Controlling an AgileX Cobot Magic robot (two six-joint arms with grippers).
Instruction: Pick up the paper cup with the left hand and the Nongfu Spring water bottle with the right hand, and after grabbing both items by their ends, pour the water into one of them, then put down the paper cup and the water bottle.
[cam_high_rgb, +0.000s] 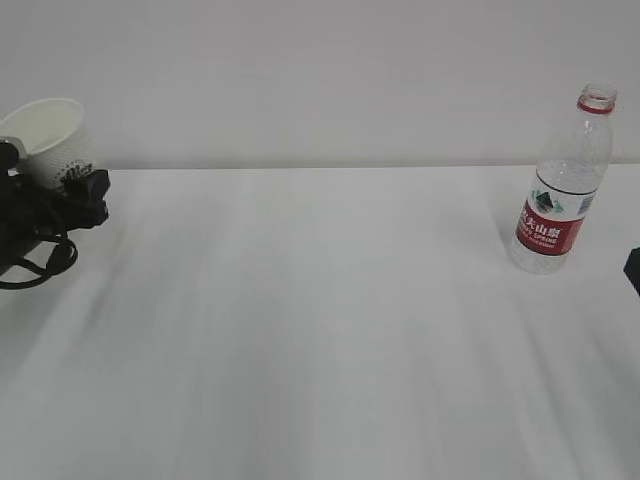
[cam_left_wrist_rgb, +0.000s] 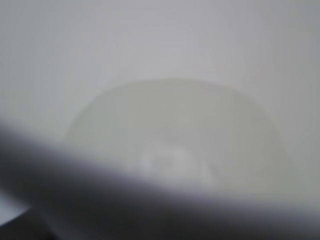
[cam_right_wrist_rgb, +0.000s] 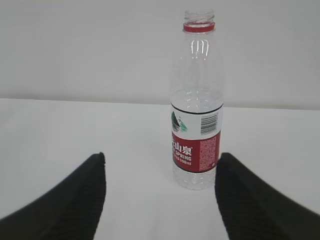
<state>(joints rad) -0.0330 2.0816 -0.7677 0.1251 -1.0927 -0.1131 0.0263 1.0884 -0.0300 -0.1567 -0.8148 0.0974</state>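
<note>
Next, I set the paper cup with my left gripper on the white table (cam_high_rgb: 88, 248), far to the left of the bottle.
The white paper cup (cam_high_rgb: 48, 132), with a dark logo on its side, sits tilted at the far left. My left gripper (cam_high_rgb: 62, 185) is shut on its lower part, and the cup's base is hidden behind the black fingers. The left wrist view is a blur that looks into the paper cup (cam_left_wrist_rgb: 170, 135), down to its pale round bottom. I cannot tell whether water lies in it. The uncapped Nongfu Spring water bottle (cam_high_rgb: 562, 190) stands upright at the back right. My right gripper (cam_right_wrist_rgb: 162, 157) is open just in front of the bottle (cam_right_wrist_rgb: 196, 125) and does not touch it.
The white table (cam_high_rgb: 320, 330) runs back to a pale wall. A dark corner of the right arm (cam_high_rgb: 633, 270) pokes in at the right edge. Black cables (cam_high_rgb: 35, 265) hang under the left gripper.
</note>
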